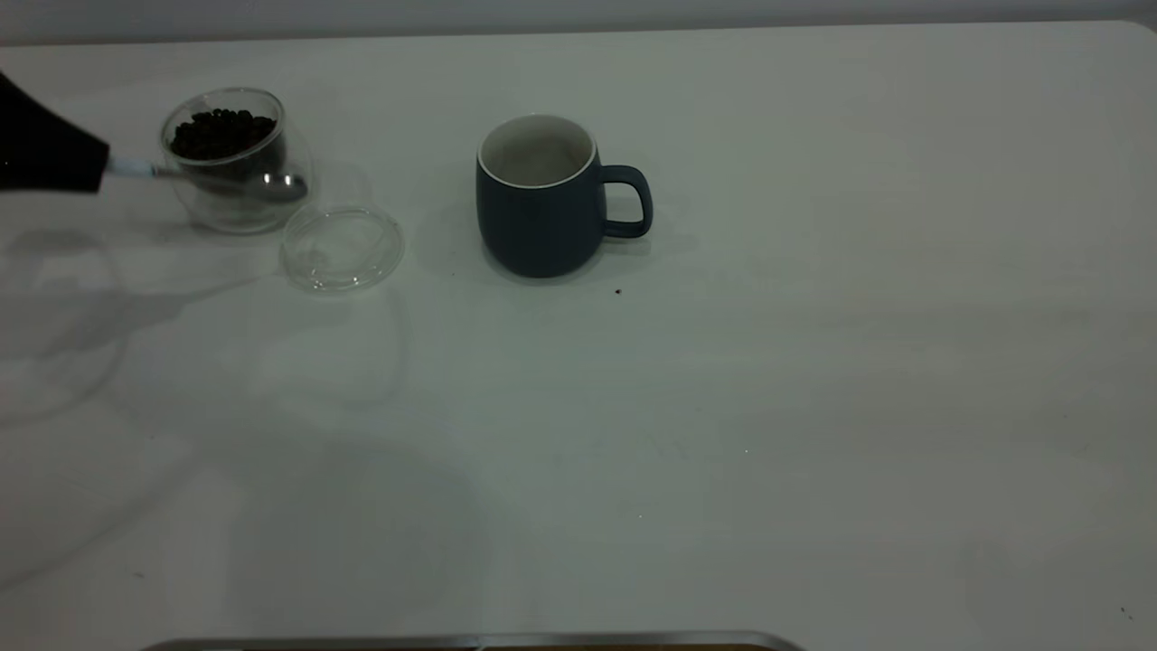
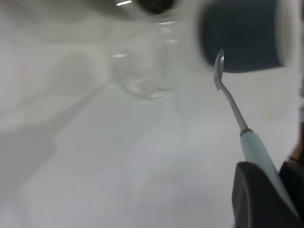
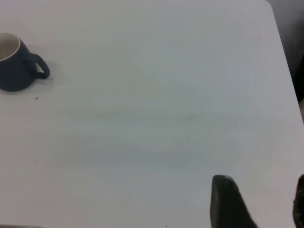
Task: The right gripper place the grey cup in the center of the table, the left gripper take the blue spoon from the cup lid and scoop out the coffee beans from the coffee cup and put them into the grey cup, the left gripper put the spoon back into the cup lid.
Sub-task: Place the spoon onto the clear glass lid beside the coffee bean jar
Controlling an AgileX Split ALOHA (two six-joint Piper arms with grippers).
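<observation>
The blue spoon, now hanging level above the glass lid's near side, will go down from my left gripper across the rim of the glass lid [image 1: 277,235], beside the coffee bean jar.
At the far left of the table [image 1: 813,407], my left gripper [image 1: 95,165] is shut on the blue spoon [image 1: 136,168] by its pale handle. The spoon's shiny bowl [image 1: 282,187] hangs level in front of the coffee bean jar, by the back left edge of the glass lid [image 1: 342,246]; I see no beans in it. The coffee beans [image 1: 221,134] fill the coffee bean jar's top. The grey cup [image 1: 542,194] stands upright mid-table, handle to the right. In the left wrist view the spoon [image 2: 232,102] juts from my left gripper [image 2: 270,167] toward the grey cup [image 2: 242,35]. My right gripper [image 3: 261,183] is open over bare table, far from the grey cup [image 3: 14,66].
A single loose bean [image 1: 618,291] lies on the table just in front of the grey cup. The table's right edge [image 3: 285,71] shows in the right wrist view. A dark strip [image 1: 470,644] runs along the near edge.
</observation>
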